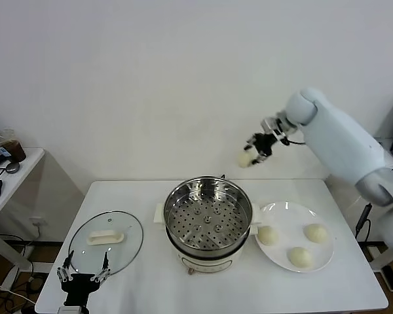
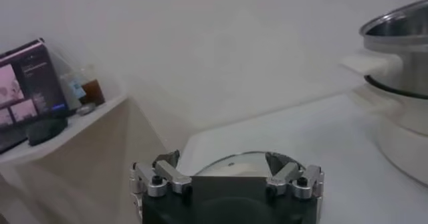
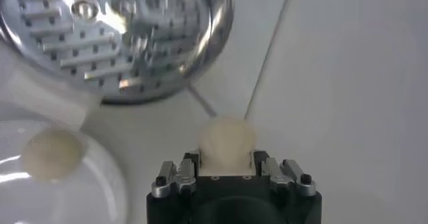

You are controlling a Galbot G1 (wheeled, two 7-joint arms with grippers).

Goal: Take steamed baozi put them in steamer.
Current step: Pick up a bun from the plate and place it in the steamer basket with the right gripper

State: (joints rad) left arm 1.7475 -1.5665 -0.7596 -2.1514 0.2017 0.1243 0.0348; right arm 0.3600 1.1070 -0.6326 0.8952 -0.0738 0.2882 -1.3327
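The robot's right gripper should release the baozi on the far part of the steamer's perforated tray (image 1: 203, 197) (image 3: 175, 21), near the tray's back rim.
My right gripper (image 1: 250, 154) is raised high above the table, behind and to the right of the steamer (image 1: 208, 224), and is shut on one cream-white baozi (image 1: 245, 159). The wrist view shows that baozi (image 3: 227, 142) clamped between the fingers, with the steamer's perforated tray (image 3: 110, 35) below and off to one side. Three more baozi (image 1: 268, 235) (image 1: 316, 232) (image 1: 300, 256) lie on the white plate (image 1: 285, 212) to the right of the steamer. My left gripper (image 1: 84, 273) rests open at the table's front left, over the near edge of the glass lid (image 1: 106, 241).
The glass lid (image 2: 234, 164) with its cream handle lies flat, left of the steamer. A side table (image 1: 6, 176) with a cup and a dark device stands off to the left. One baozi on the plate (image 3: 52, 153) shows in the right wrist view.
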